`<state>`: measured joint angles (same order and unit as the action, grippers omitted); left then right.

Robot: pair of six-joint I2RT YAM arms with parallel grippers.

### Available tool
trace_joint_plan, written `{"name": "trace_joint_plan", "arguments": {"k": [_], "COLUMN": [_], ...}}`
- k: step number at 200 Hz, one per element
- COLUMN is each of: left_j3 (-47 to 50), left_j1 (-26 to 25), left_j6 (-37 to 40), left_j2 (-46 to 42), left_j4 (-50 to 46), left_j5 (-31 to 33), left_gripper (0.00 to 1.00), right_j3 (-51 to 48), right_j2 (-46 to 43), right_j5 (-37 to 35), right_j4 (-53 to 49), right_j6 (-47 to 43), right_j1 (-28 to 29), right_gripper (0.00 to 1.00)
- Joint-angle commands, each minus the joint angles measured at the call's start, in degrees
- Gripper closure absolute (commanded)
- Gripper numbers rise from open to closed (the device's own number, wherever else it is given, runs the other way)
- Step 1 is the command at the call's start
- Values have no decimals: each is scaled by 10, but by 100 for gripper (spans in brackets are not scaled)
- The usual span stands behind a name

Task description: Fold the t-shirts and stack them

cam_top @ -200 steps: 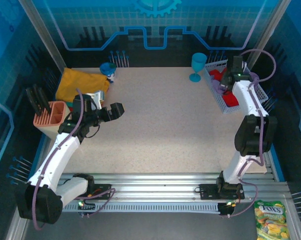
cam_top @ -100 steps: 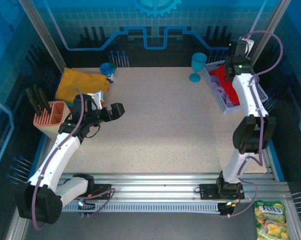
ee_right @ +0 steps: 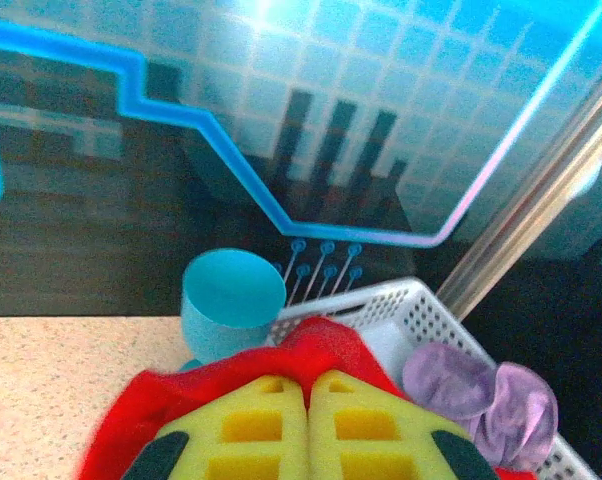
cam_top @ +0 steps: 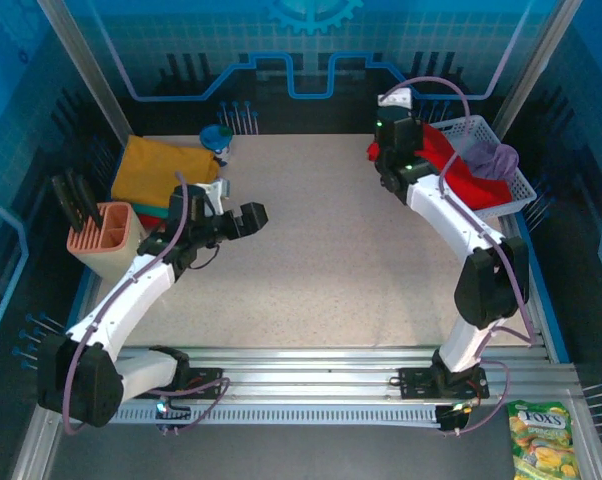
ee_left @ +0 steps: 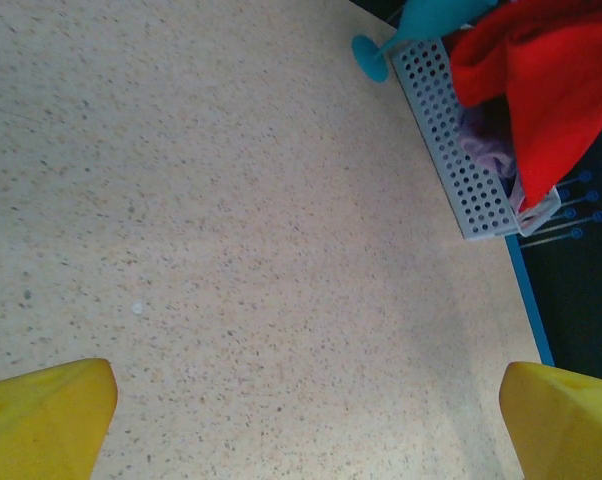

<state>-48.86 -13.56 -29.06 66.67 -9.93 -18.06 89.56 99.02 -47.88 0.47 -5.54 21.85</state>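
Observation:
Next, I let go of the bright red t-shirt with my right gripper on the bare tabletop (cam_top: 321, 228) between my left gripper and the basket.
My right gripper (cam_top: 385, 163) is shut on the bright red t-shirt (cam_top: 451, 165), which trails from its fingers back over the near rim of the white basket (cam_top: 476, 124). In the right wrist view the yellow fingertips (ee_right: 271, 425) press together on the red t-shirt (ee_right: 321, 345). The lavender t-shirt (cam_top: 492, 158) lies bunched in the basket. A folded mustard-yellow t-shirt (cam_top: 161, 165) rests at the back left. Over the middle-left of the table, my left gripper (cam_top: 247, 218) is open and holds nothing. Its yellow fingertips (ee_left: 41, 420) stand wide apart over bare tabletop.
A teal goblet (ee_right: 231, 300) stands just left of the basket (ee_right: 401, 305). A small blue cup (cam_top: 216, 137) sits at the back beside the mustard shirt. A peach rack with black handles (cam_top: 103, 236) stands at the left edge. A snack bag (cam_top: 541, 435) lies off the table, front right.
My right gripper has swung left out of the basket, dragging the red t-shirt over the rim toward the table. The lavender t-shirt now lies exposed. My left gripper has edged right.

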Motion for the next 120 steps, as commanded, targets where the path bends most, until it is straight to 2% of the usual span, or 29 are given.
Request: {"name": "trace_joint_plan", "arguments": {"k": [1,21,31,52,78,101,120], "left_j3": [-25,-33,-35,-50,-70,-101,-145], "left_j1": [-16,-30,-39,-63,-94,-111,-116], "left_j6": [-1,0,4,9,-4,-24,-48], "left_j2": [7,23,35,70,116,169,214], "left_j4": [27,48,65,97,166,236,270], "left_j5": [-4,-11,-17,-24,-26,-25,-35], "left_gripper": [1,1,1,1,1,1,1], "right_j3": [83,158,203,294,346,425,432], "right_j2": [-22,-11,-6,4,5,28,33], "right_j5": [-36,-39,-26,11,56,113,150], "right_j4": [20,13,-24,-125,-165,-268,-284], "right_j6": [-85,-158,-167,-134,-124,-32,2], "right_j1": [41,83,96,117,158,169,183], "right_gripper": [100,100,100,100,100,100,100]}}
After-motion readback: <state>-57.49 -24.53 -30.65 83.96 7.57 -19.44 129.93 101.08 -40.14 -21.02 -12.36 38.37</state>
